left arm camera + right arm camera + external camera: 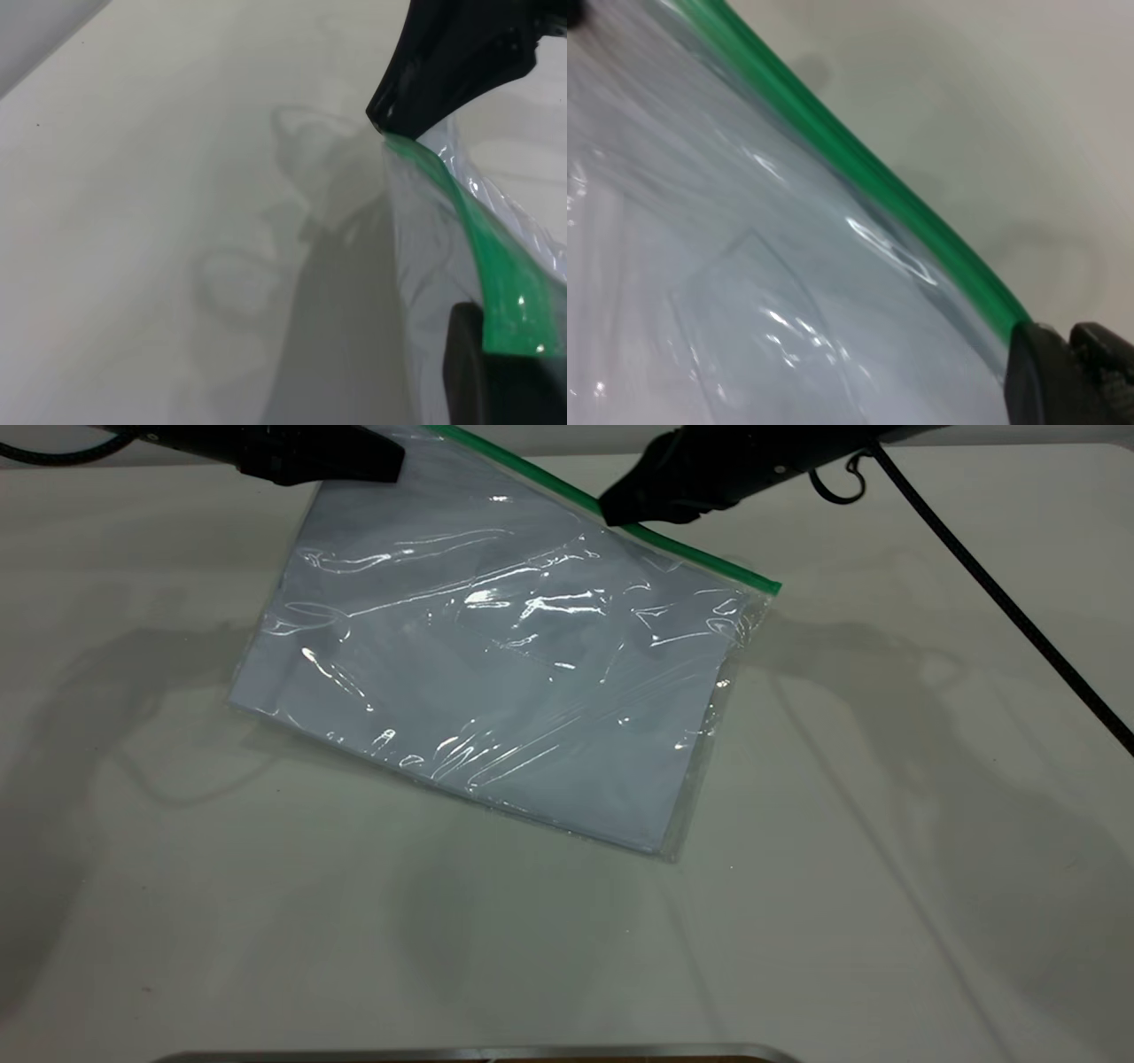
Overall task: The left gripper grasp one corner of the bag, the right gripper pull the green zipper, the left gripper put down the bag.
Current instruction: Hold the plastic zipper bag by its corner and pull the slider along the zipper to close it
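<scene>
Next, my right gripper lets go of the slider at the loose end of the green zipper [739, 589], on the opposite end from where my left gripper is.
The bag [496, 673], clear plastic with white sheets inside, hangs tilted, its low edge near the table. The left gripper [390, 465] is shut on the bag's upper left corner; in the left wrist view its dark jaw [474, 372] clamps the end of the green strip [505, 283]. The right gripper [611, 514] is shut on the green edge [709, 558] about halfway along. In the right wrist view its jaws [1054, 372] close over the green track [859, 168]; the slider itself is hidden between them. The right gripper also shows in the left wrist view [443, 71].
The white table [886, 868] lies under the bag. The right arm's braided cable [1019, 620] runs across the far right, with a small ring loop [837, 487] near the arm. A metal edge [478, 1054] lines the table's front.
</scene>
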Robot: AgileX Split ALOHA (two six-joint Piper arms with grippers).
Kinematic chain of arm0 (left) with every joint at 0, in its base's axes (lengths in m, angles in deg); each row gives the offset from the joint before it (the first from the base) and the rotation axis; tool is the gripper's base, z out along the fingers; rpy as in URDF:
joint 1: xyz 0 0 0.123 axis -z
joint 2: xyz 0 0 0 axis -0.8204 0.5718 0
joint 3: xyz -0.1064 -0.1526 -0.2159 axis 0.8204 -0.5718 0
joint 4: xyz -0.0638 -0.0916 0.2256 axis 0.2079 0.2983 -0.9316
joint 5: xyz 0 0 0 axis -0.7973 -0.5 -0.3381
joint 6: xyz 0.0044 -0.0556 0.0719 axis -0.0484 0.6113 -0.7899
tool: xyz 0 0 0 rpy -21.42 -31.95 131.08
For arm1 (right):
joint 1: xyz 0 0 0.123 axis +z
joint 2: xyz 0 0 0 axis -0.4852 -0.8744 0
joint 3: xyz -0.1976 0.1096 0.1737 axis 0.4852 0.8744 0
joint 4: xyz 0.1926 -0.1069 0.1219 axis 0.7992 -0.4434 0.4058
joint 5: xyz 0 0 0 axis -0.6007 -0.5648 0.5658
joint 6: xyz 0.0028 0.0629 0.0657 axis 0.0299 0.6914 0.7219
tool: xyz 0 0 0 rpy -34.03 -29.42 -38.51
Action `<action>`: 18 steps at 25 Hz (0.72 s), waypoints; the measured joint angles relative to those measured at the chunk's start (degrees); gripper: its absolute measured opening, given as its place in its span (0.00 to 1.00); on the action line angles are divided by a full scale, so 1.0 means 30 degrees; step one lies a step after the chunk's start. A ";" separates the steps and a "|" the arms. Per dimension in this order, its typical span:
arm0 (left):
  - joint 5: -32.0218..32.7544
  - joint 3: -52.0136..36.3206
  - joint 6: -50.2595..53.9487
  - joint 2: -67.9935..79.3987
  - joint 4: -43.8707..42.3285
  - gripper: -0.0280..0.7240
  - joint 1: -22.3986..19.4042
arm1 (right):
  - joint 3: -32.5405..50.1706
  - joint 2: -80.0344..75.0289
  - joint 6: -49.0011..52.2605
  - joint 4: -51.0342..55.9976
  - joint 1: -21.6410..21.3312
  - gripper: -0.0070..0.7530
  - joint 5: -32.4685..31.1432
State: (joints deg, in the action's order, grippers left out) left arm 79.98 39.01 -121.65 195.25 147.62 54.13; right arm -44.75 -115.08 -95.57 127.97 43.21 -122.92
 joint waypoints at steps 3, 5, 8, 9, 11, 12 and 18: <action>-0.0017 0.0000 -0.0015 0.0000 0.0000 0.11 0.0000 | 0.0000 -0.0263 0.0000 -0.0212 -0.0413 0.06 -0.0054; -0.0017 0.0000 -0.0015 0.0000 0.0000 0.11 0.0000 | 0.0000 -0.0406 0.0000 -0.0574 -0.0755 0.06 -0.0055; -0.0017 0.0000 -0.0083 0.0000 0.0005 0.11 0.0000 | 0.0000 -0.0564 0.0000 -0.1196 -0.1230 0.06 -0.0070; -0.0017 0.0000 -0.0083 0.0000 0.0047 0.11 0.0000 | 0.0000 -0.0589 0.0000 -0.1291 -0.1385 0.06 -0.0070; -0.0017 0.0000 -0.0083 0.0000 0.0066 0.11 0.0000 | 0.0000 -0.0649 0.0000 -0.1392 -0.1642 0.06 -0.0051; -0.0017 0.0000 -0.0083 0.0000 0.0066 0.11 0.0000 | 0.0000 -0.0672 0.0000 -0.1481 -0.1758 0.06 -0.0050; -0.0017 0.0000 -0.0083 0.0000 0.0103 0.11 0.0000 | 0.0000 -0.0770 0.0478 -0.2821 -0.2403 0.06 -0.0008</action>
State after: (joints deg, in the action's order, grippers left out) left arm 79.93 39.01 -121.90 195.25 147.93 54.13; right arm -44.75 -117.39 -94.14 119.50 36.00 -122.94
